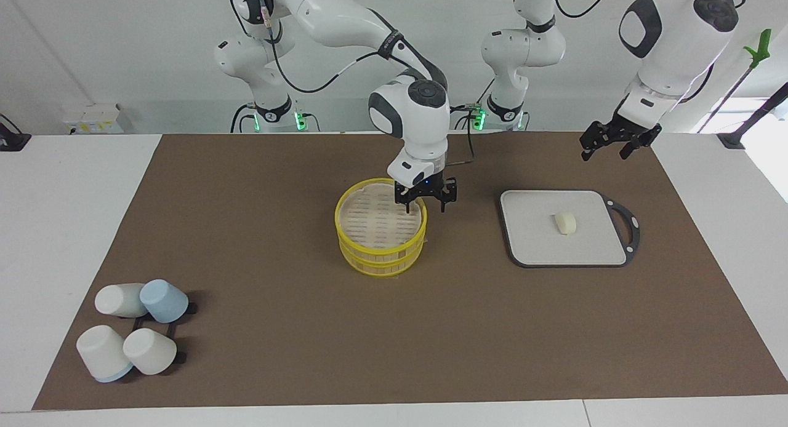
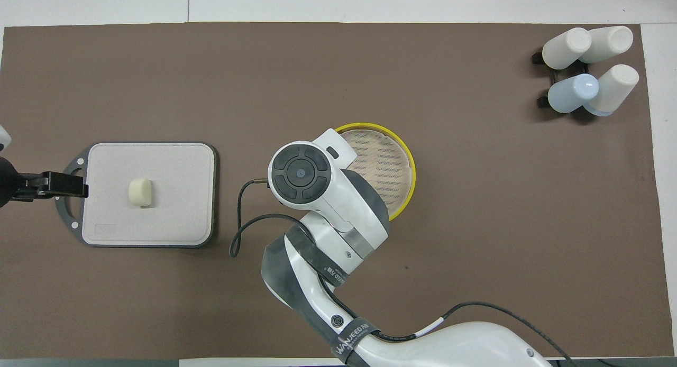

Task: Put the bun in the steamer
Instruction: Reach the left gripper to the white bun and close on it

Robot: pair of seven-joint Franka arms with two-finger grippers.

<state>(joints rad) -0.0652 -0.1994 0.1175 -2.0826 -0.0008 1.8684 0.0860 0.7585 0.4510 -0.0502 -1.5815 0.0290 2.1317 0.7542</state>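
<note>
Next, my left gripper goes to the bun on the grey board and closes around the bun's middle (image 2: 140, 193).
The bun (image 1: 566, 223) (image 2: 140, 192) lies alone on the grey board (image 1: 535, 245) (image 2: 174, 219). The steamer (image 1: 378, 236) (image 2: 407, 166), a stack with yellow rims and a tan slatted top, stands mid-mat. My right gripper (image 1: 425, 208) is down at the steamer's rim on the side toward the board. Its fingers stand apart, one over the slatted top and one outside the rim. In the overhead view its own wrist hides it. My left gripper (image 1: 604, 154) (image 2: 79, 187) hangs open in the air over the board's handle, holding nothing.
Several cups (image 1: 132, 328) (image 2: 587, 71), white and pale blue, lie on a black rack at the right arm's end of the brown mat (image 1: 277, 328), farther from the robots. The right arm's cable (image 2: 238, 235) loops above the mat between board and steamer.
</note>
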